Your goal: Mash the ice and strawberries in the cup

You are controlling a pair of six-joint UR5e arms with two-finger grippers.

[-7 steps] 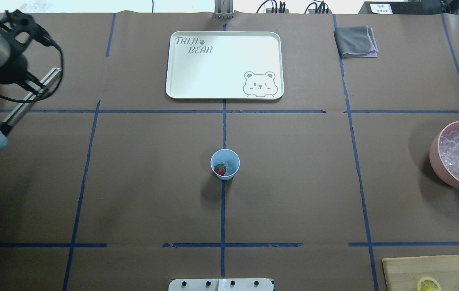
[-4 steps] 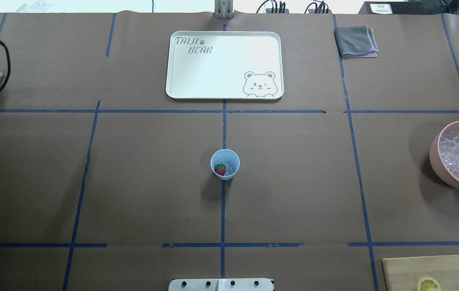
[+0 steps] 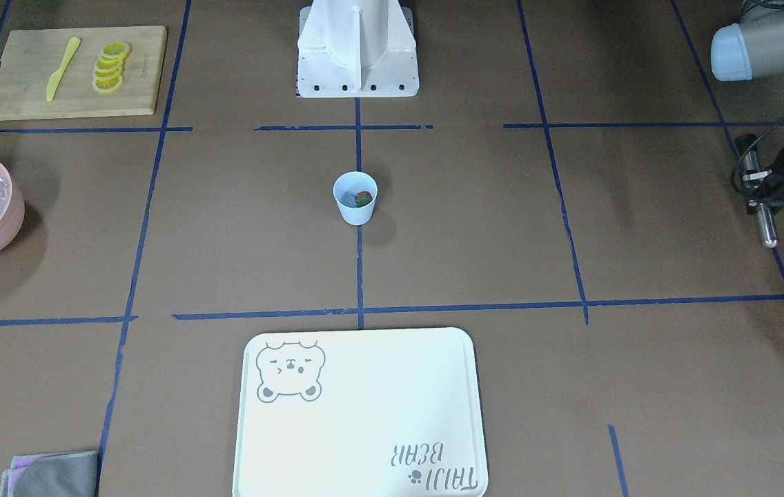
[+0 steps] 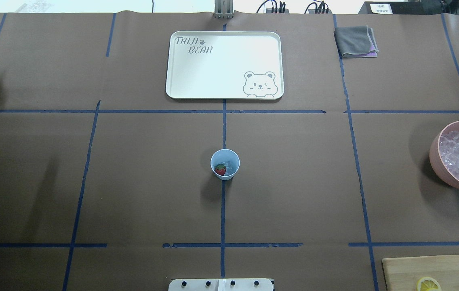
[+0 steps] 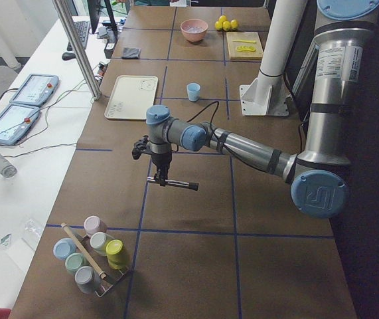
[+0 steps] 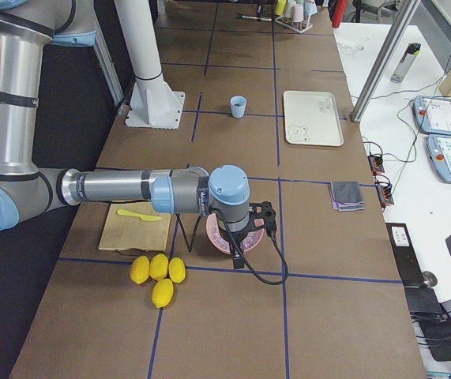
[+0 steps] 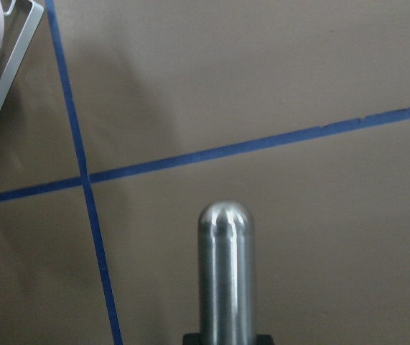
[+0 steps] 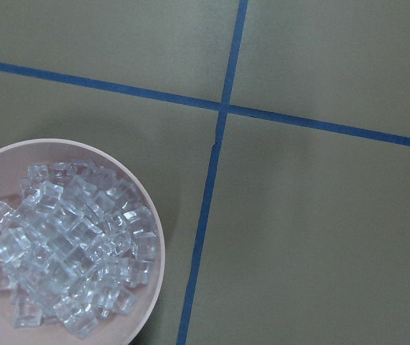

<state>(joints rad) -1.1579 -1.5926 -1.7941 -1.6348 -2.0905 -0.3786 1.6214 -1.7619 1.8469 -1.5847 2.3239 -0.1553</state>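
Note:
The metal rod, now held well clear of the cup, will be let go by my left gripper on the bare table (image 3: 731, 225) beside the blue tape crossing near its tip.
The light-blue cup (image 4: 225, 163) stands upright at the table's centre; it also shows in the front view (image 3: 355, 198). Inside it lie the red strawberry (image 4: 220, 169) and a few clear ice cubes (image 4: 231, 165). My left gripper (image 3: 759, 192) is far off at the table's left end, well clear of the cup, and is shut on a metal rod (image 3: 767, 224). The rod's rounded tip shows in the left wrist view (image 7: 225, 266). My right gripper (image 6: 239, 246) hangs just to the right of the pink bowl; I cannot tell whether it is open or shut.
A pink bowl (image 4: 435, 155) full of ice sits at the right edge. A cutting board (image 3: 26, 96) holds lemon slices and a yellow knife. A white bear tray (image 4: 181, 89) and a grey cloth (image 4: 355, 41) lie at the far side. A rack of cups (image 5: 89, 256) stands at the left end.
My left arm has pulled back to the left with the rod, almost out of the overhead view. The cup and its contents have not moved.

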